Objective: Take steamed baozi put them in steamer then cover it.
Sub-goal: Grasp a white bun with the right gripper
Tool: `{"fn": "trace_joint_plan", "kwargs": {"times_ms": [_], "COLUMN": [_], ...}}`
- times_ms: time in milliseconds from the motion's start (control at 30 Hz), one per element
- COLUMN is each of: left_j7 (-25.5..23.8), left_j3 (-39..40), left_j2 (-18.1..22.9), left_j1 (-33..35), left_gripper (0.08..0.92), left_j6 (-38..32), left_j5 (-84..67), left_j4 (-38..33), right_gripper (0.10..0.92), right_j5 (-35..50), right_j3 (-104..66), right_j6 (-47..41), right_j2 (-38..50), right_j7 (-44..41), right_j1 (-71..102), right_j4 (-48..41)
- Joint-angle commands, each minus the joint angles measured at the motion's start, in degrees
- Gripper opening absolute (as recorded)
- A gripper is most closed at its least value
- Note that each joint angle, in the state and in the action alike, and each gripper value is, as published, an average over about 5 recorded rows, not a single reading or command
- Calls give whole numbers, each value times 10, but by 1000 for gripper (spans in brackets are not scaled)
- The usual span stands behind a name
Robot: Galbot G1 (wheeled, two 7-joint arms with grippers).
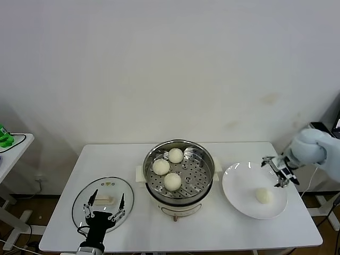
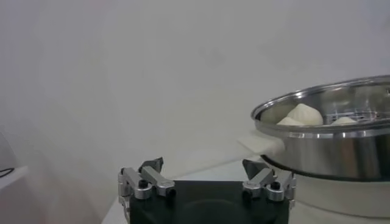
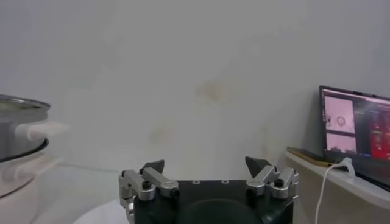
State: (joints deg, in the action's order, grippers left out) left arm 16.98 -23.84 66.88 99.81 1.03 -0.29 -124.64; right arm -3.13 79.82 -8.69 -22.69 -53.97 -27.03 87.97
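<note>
My right gripper grips the sides of the lone baozi (image 1: pixel 265 195) on the white plate next.
The steel steamer (image 1: pixel 204 158) stands on its cream pot base at the table's middle and holds three cream-white baozi (image 1: pixel 172 181). A fourth baozi (image 1: pixel 262 195) lies on the white plate (image 1: pixel 236 185) to its right. My right gripper (image 1: pixel 280 172) is open and empty, just above the plate's far right rim, a little beyond that baozi. My left gripper (image 1: pixel 103 208) is open and empty, well above the table's front left over the glass lid (image 1: pixel 82 197). The left wrist view shows the steamer (image 2: pixel 329 143) with baozi (image 2: pixel 303 115) inside. The right wrist view shows the steamer's edge (image 3: pixel 18 131).
A side table with a green object (image 1: pixel 5 136) stands at far left. A monitor (image 3: pixel 356 134) and cable sit on a ledge to the right of the table. The wall is close behind the table.
</note>
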Motion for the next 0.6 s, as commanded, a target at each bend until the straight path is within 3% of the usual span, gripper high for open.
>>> {"fn": "trace_joint_plan", "kwargs": {"times_ms": [33, 600], "left_j7": [0, 0], "left_j3": [2, -2], "left_j2": [-1, 9], "left_j1": [0, 13], "left_gripper": [823, 823], "left_j6": [1, -1], "left_j5": [1, 10], "left_j4": [1, 1], "right_gripper": [823, 823], "right_j5": [26, 41], "right_j3": [-119, -204], "right_j6": [-63, -78], "right_j2": [13, -23], "right_j7": [19, 15], "right_j1": [164, 256], "right_j4": [-44, -90]}}
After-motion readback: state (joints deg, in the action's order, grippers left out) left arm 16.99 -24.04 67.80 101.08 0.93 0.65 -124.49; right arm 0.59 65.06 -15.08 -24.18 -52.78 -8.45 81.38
